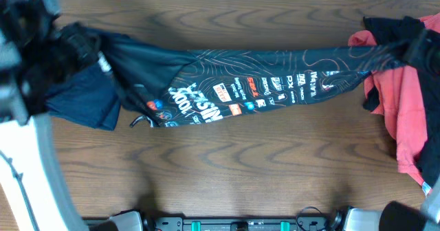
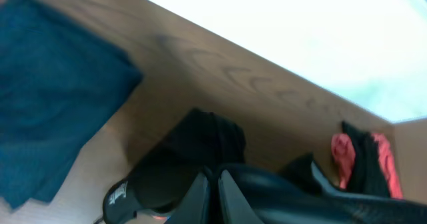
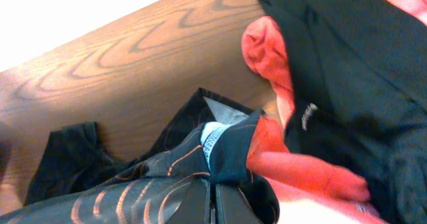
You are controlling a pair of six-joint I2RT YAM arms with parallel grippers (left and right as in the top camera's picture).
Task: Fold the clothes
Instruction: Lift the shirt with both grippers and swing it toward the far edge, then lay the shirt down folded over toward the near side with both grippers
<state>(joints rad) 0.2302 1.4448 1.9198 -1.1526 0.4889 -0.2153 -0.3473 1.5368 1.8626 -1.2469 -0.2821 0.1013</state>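
The black jersey's end in my right gripper will be let go on the brown wooden tabletop [image 1: 349,134] beside the coral-red garment.
A black jersey [image 1: 275,80] with orange contour lines and white logos hangs stretched in a long band across the table, held at both ends. My left gripper [image 1: 102,58] is shut on its left end, the fingers pressed together with black cloth [image 2: 200,144] bunched around them. My right gripper [image 1: 410,50] is shut on the right end, pinching a folded edge [image 3: 223,151] of the jersey between its fingertips [image 3: 233,201]. A navy garment [image 1: 75,97] [image 2: 53,97] lies flat under the left end. A coral-red garment [image 1: 407,100] [image 3: 293,167] lies under the right end.
Another black garment [image 3: 353,71] lies over the coral-red one at the right edge. Brown wooden tabletop [image 1: 240,169] shows in front of the jersey. The arms' bases [image 1: 240,223] sit at the near edge, and a thin black cable curves down the left side.
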